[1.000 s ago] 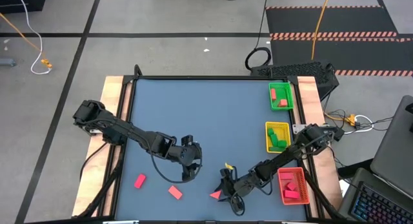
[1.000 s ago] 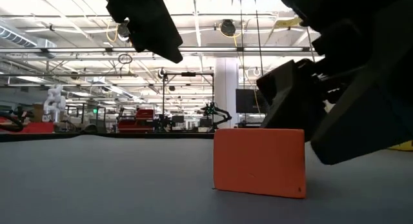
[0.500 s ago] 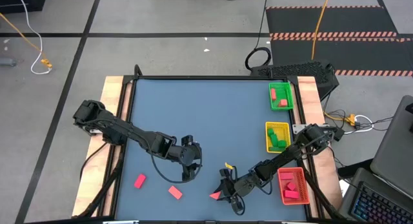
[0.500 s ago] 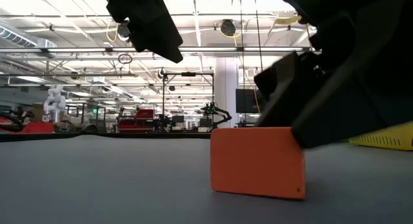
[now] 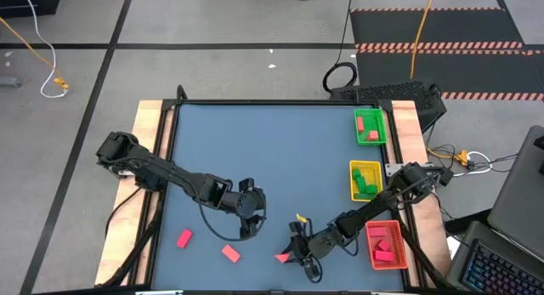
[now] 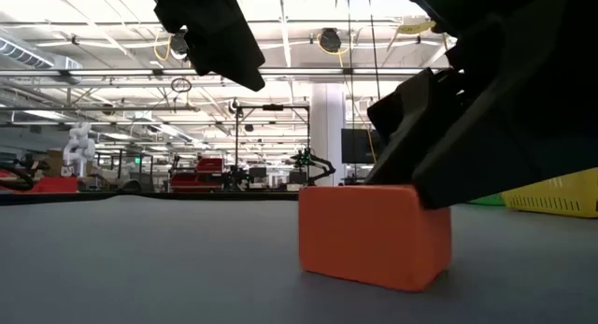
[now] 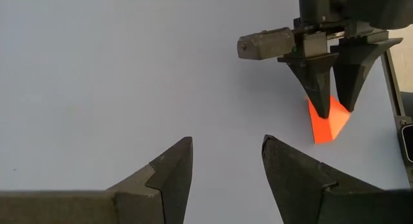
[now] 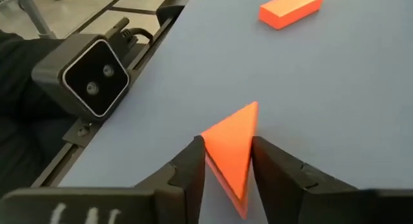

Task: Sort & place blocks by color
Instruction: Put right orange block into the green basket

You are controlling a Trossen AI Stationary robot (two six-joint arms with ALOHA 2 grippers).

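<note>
Next, my right gripper lays the orange triangular block down flat and grips its triangular ends (image 8: 233, 135), as it is now on end in the fingers with its sides slanted.
An orange triangular block (image 8: 233, 146) lies on the blue table near its near edge, also seen in the high view (image 5: 281, 258) and the low view (image 6: 374, 235). My right gripper (image 8: 227, 150) is down at the table, shut on this block. My left gripper (image 7: 226, 153) hangs open above the table's middle (image 5: 252, 225), with nothing between its fingers. Two more orange blocks (image 5: 184, 238) (image 5: 230, 253) lie flat on the table toward the near left. My right gripper pinches the orange triangular block's two opposite sides (image 8: 213, 153) between its two fingers (image 8: 190, 166). The fingers come slanting down from the table's right and far side. The block rests on the table under them (image 7: 324, 121).
Along the right edge stand a green tray (image 5: 370, 126), a yellow tray (image 5: 365, 180) and a red tray (image 5: 385, 244), each with blocks in it. A camera housing (image 8: 97, 75) sits at the table's near edge, close to the right gripper.
My right gripper has shut its fingers onto the orange triangular block without leaving its place. The block has turned a little on the table and shifted slightly, still resting on it.
</note>
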